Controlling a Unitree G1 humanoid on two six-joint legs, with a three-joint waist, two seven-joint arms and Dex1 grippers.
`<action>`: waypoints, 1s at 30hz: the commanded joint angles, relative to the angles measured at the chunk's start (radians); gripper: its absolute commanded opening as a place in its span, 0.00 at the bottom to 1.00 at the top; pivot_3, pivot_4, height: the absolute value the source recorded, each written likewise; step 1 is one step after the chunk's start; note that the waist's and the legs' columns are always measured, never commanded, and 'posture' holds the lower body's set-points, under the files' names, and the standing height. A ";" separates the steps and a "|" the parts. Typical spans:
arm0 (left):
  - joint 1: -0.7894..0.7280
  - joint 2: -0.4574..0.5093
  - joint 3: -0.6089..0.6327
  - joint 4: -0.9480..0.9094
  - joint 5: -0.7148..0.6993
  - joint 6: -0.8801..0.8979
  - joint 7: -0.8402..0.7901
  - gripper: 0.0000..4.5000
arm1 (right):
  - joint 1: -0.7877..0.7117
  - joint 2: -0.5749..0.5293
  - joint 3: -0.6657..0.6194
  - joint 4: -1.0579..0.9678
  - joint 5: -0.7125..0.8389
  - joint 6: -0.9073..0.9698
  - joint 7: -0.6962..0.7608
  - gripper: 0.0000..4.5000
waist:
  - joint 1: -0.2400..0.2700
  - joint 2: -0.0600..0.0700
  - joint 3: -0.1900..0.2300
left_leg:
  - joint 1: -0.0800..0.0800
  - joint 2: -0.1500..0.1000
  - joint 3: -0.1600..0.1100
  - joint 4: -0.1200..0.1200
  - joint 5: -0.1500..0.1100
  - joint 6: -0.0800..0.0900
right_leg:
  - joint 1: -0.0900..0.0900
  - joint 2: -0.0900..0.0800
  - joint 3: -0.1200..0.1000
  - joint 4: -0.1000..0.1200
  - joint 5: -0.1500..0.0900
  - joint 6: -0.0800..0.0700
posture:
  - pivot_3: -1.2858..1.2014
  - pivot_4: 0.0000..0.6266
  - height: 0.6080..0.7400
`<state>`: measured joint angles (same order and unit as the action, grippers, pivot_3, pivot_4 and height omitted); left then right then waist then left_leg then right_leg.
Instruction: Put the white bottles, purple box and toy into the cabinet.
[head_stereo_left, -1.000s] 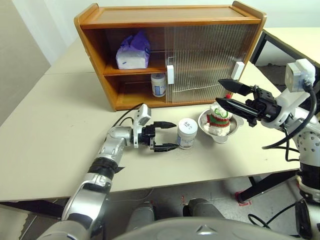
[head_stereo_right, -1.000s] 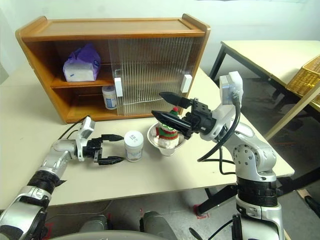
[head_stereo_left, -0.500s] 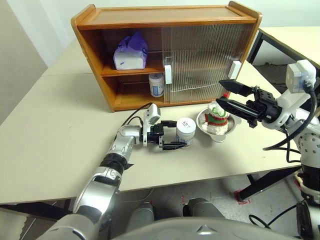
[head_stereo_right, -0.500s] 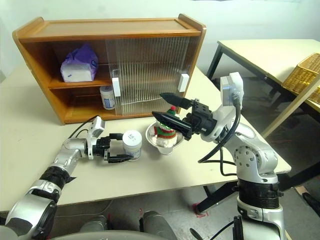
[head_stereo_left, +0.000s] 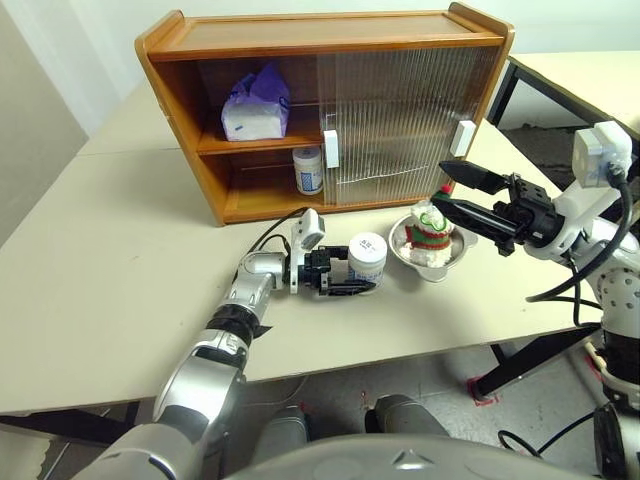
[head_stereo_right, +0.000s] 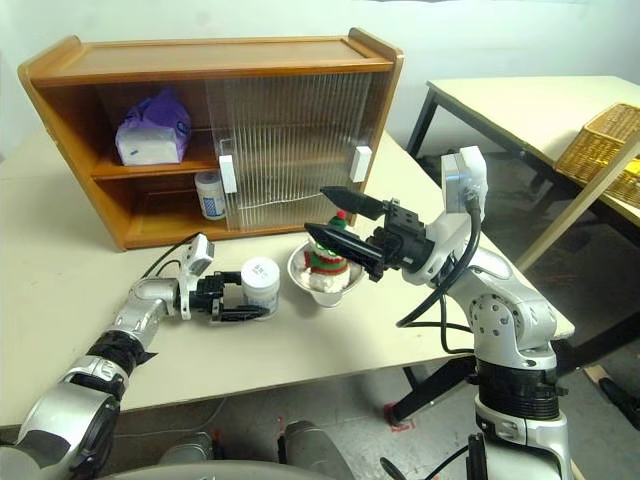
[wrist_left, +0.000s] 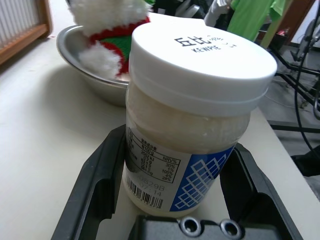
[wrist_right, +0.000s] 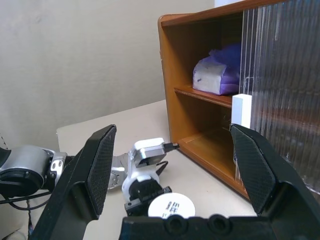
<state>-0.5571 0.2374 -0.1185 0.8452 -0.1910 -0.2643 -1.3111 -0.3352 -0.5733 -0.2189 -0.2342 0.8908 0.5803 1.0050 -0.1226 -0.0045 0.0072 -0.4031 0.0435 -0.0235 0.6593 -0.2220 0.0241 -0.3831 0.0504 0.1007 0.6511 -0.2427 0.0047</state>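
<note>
I will release the white bottle from my left gripper on the lower shelf (head_stereo_left: 262, 192), between the other bottle and the side of the cabinet.
One white bottle (head_stereo_left: 367, 258) stands on the table just left of the toy's bowl, and my left gripper (head_stereo_left: 352, 277) is shut on it, one black finger (wrist_left: 95, 190) pressed to each side of the label. The second white bottle (head_stereo_left: 308, 170) stands on the cabinet's lower shelf. On the upper shelf lies the purple box (head_stereo_left: 256, 105). The toy (head_stereo_left: 432, 228), white plush with red and green stripes, sits in a steel bowl (head_stereo_left: 405, 250). My right gripper (head_stereo_left: 441, 186) hangs open just above the toy. The cabinet (head_stereo_left: 330, 30) stands at the back of the table.
Ribbed sliding doors (head_stereo_left: 390, 120) cover the cabinet's right part; its left part is open. A second table with a wicker basket (head_stereo_right: 610, 140) stands to the right. The table's front edge runs close below my left arm.
My left gripper has moved right, up to the bottle on the table, and its fingers have come in against it. The right gripper has kept still over the toy.
</note>
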 joint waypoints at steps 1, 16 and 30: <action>0.022 0.027 0.055 -0.074 -0.040 0.036 0.040 0.68 | -0.010 -0.004 -0.001 -0.006 0.000 -0.005 0.000 1.00 | -0.006 0.000 0.000 | 0.000 -0.001 0.000 0.000 0.000 0.000 | 0.000 0.001 0.000 0.000 0.000 0.000 | 0.44 0.00 1.00; 0.029 0.047 0.230 -0.215 -0.072 0.222 0.475 0.68 | -0.032 0.020 0.022 0.026 -0.015 -0.018 0.017 1.00 | 0.003 0.001 0.000 | -0.002 -0.005 0.002 0.000 0.001 0.001 | -0.002 0.004 0.000 -0.001 0.000 0.000 | 0.46 0.00 1.00; -0.108 0.065 0.264 -0.013 -0.013 0.186 0.710 0.68 | -0.025 0.021 0.017 0.020 -0.016 -0.020 0.015 1.00 | 0.014 0.001 0.000 | -0.002 -0.006 0.003 0.001 0.001 0.001 | -0.002 0.005 -0.001 -0.001 0.002 -0.002 | 0.45 0.00 1.00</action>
<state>-0.6359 0.2964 0.1370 0.8135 -0.2209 -0.0512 -0.6206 -0.3585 -0.5522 -0.2111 -0.2143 0.8844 0.5672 1.0186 -0.1088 -0.0039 0.0074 -0.4047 0.0373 -0.0200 0.6603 -0.2205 0.0255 -0.3847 0.0551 0.0998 0.6498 -0.2409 0.0026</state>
